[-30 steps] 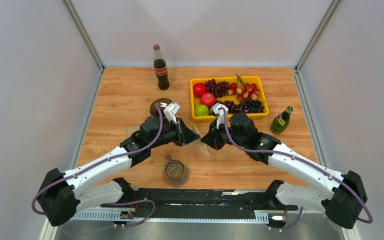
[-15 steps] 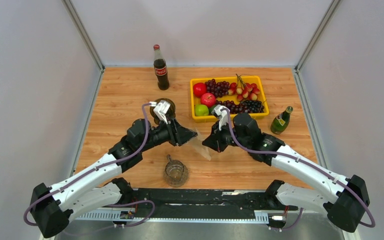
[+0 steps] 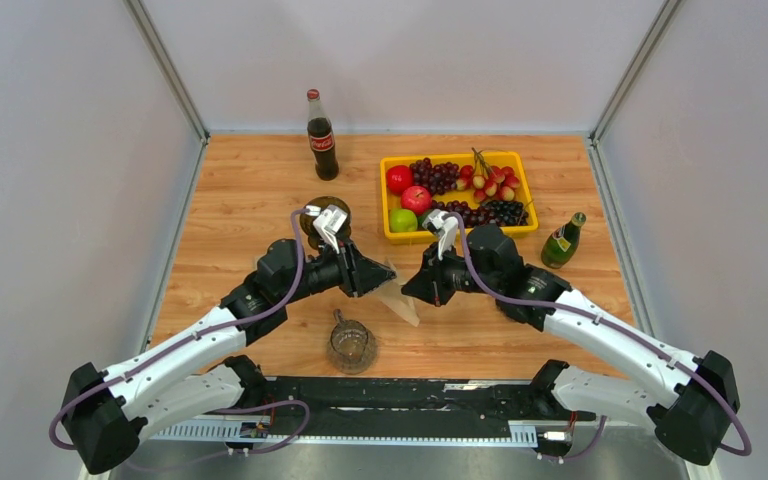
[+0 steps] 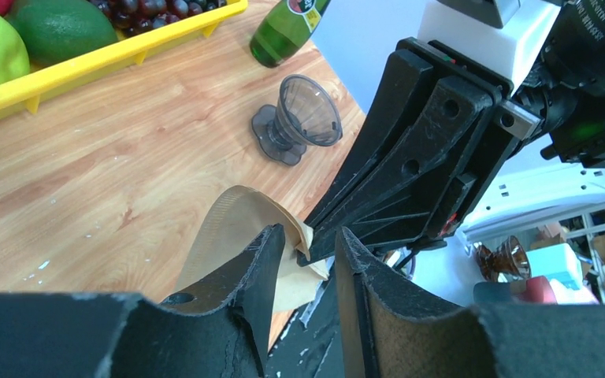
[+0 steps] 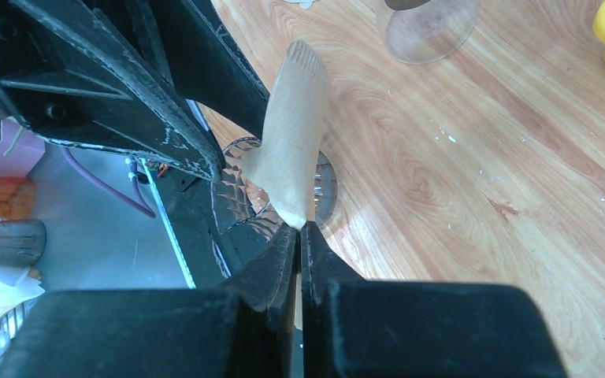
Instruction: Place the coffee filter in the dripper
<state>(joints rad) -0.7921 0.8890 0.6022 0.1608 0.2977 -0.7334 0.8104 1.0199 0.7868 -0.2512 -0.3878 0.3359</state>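
I can see the coffee filter's corner bunching up in my right gripper, so next I pinch the filter's edge [image 4: 290, 219] close by with my left gripper before my right gripper opens.
The brown paper coffee filter [image 3: 400, 300] hangs between my two grippers above the wooden table. My right gripper [image 3: 410, 288] is shut on its lower edge, seen in the right wrist view [image 5: 299, 228], where the filter [image 5: 295, 134] stands up edge-on. My left gripper [image 4: 311, 236] is open, its fingers either side of the right gripper's tip, with the filter [image 4: 228, 228] lying against one finger. A clear ribbed glass dripper [image 3: 350, 345] with a handle stands near the table's front edge, just below the filter, and shows behind the filter in the right wrist view [image 5: 240, 185].
A cola bottle [image 3: 321, 135] stands at the back. A yellow tray [image 3: 460, 158] of fruit is at the back right, a green bottle [image 3: 562, 240] beside it. A dark round glass [image 3: 318, 212] sits behind my left gripper. A smoky funnel-shaped piece [image 4: 299, 118] lies near the green bottle.
My left gripper has drawn back a little to the left from the right gripper, and the filter now shows hanging between them. The right arm has barely moved.
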